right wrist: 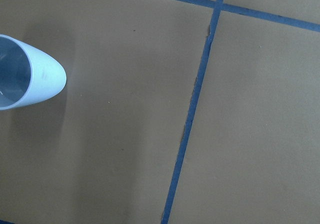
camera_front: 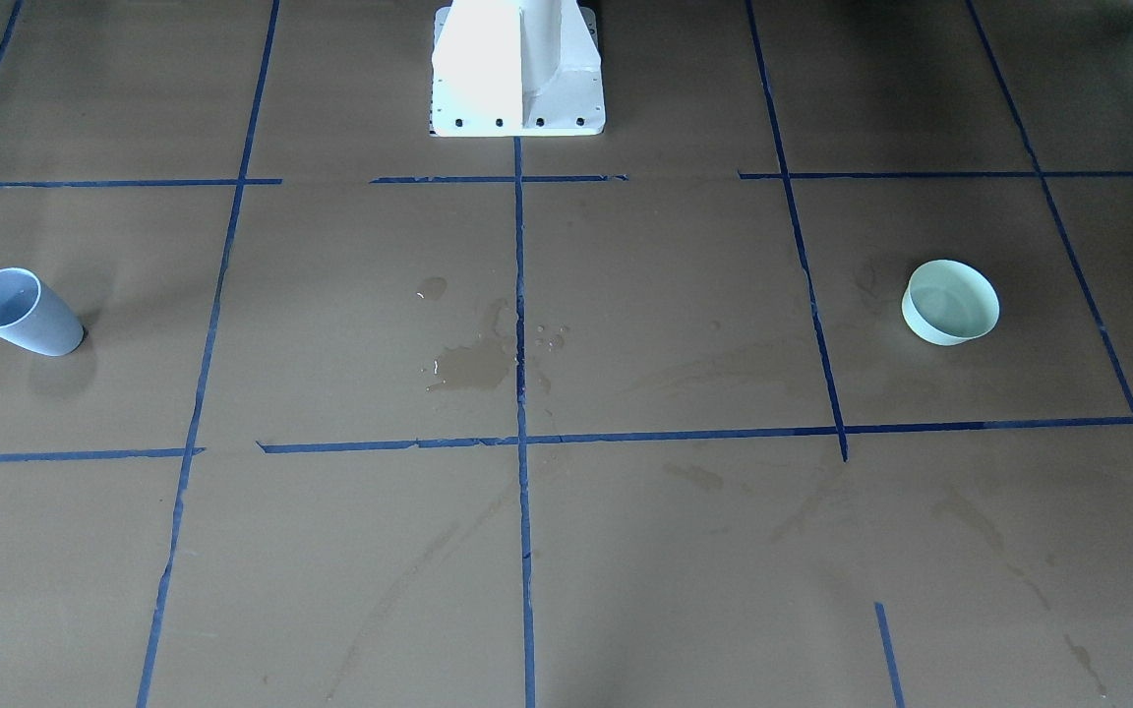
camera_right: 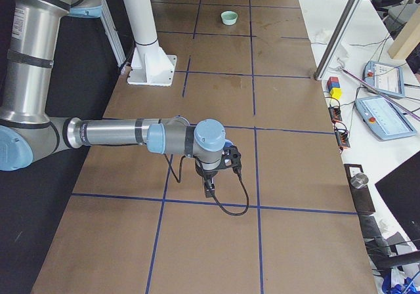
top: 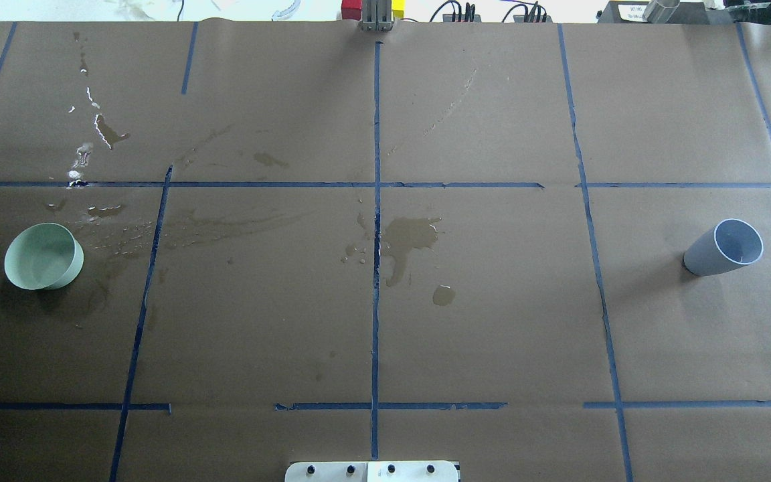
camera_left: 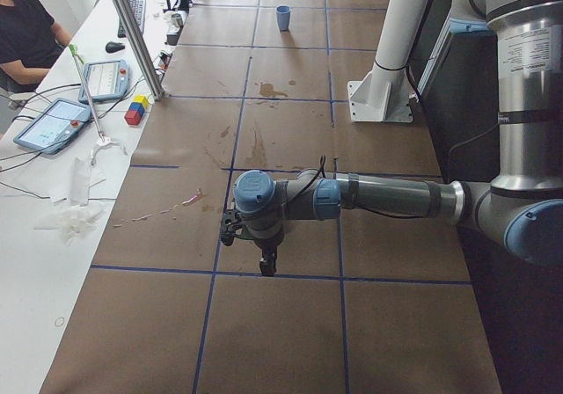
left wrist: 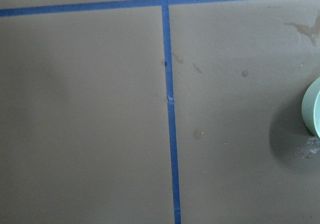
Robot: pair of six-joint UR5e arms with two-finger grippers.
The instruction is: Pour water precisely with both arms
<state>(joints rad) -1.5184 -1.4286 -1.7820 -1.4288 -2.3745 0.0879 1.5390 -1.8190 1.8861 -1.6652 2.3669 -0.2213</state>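
The robot's left gripper needs to next move to the pale green bowl's rim (camera_front: 994,297) (left wrist: 314,116) and close there, on the side farthest from the blue-grey cup.
A blue-grey cup (camera_front: 24,312) stands upright on the brown paper on the robot's right side; it also shows in the overhead view (top: 725,247) and at the right wrist view's left edge (right wrist: 25,79). A pale green bowl (camera_front: 950,302) stands on the robot's left side (top: 44,256) and at the left wrist view's right edge (left wrist: 312,106). I cannot make out water in either. My left gripper (camera_left: 266,266) and right gripper (camera_right: 209,189) point down above the table and show only in the side views. I cannot tell whether they are open or shut.
Darker wet stains (top: 409,237) with droplets lie at the table's middle, with more near the bowl (top: 101,130). The white pedestal (camera_front: 517,69) stands at the robot's edge. Blue tape lines (camera_front: 519,315) grid the paper. Tablets and an operator (camera_left: 26,25) are beside the table.
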